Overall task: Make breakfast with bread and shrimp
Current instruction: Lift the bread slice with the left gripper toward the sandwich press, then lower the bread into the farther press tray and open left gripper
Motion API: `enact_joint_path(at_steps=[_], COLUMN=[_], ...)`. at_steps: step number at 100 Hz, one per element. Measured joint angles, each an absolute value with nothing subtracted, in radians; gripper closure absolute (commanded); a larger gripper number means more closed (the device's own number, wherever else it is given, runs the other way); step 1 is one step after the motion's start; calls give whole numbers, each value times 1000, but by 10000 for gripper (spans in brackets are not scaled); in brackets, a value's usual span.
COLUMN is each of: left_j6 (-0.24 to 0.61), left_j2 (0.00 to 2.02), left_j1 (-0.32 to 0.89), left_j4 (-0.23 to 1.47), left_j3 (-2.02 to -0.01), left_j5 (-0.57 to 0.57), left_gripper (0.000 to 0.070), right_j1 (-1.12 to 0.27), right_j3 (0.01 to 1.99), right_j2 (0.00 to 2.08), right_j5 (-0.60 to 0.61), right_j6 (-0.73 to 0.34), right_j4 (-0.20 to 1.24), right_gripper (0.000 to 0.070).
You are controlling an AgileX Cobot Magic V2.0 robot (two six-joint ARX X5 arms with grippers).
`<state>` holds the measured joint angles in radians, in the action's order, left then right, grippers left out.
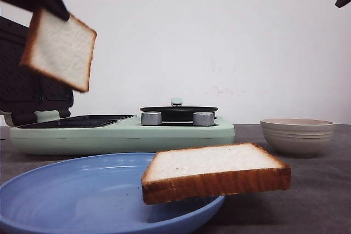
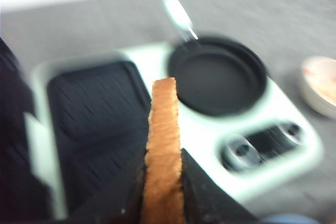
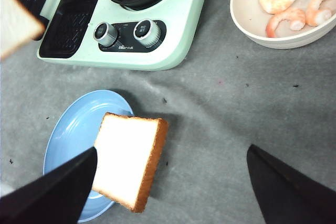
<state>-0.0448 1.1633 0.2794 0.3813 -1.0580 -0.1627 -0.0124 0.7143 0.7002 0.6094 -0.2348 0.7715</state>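
Note:
Next, I let go of the slice of bread with my left gripper on the far half of the open grill plate (image 1: 95,115) (image 2: 101,102), next to the pan.
My left gripper (image 1: 50,5) is shut on one slice of bread (image 1: 59,49) and holds it tilted in the air above the open grill plate (image 1: 77,120). In the left wrist view the slice's brown crust (image 2: 164,135) stands edge-on between the fingers (image 2: 202,192). The second slice (image 1: 214,169) lies on the right rim of the blue plate (image 1: 71,195) and overhangs it; it also shows in the right wrist view (image 3: 128,158). Three pink shrimp (image 3: 286,9) lie in the beige bowl (image 1: 298,135). My right gripper (image 3: 172,149) is open and empty, high above the table beside the plate.
The mint-green breakfast maker (image 1: 120,132) stands behind the plate, with its dark lid (image 1: 27,89) raised at the left, a black round pan (image 1: 178,113) and two metal knobs (image 3: 126,31). The bowl stands to its right on the grey cloth.

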Motion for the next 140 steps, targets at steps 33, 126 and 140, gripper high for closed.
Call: enact_joint_path(at_steps=[33, 126, 140], left_j6=[-269, -716, -716], left_j2=[1445, 1757, 1778], left_j1=[339, 381, 384], left_j4=[359, 67, 67], left_j3=[-1272, -1323, -1323], left_j5=[79, 367, 367], left_gripper=[698, 700, 700], right_j1=[-12, -12, -12], right_j3=[714, 714, 714], right_j2=[700, 700, 700], right_j5=[609, 609, 609], right_j6=[-231, -213, -213], right_j4=[772, 772, 772], right_gripper=[128, 128, 128])
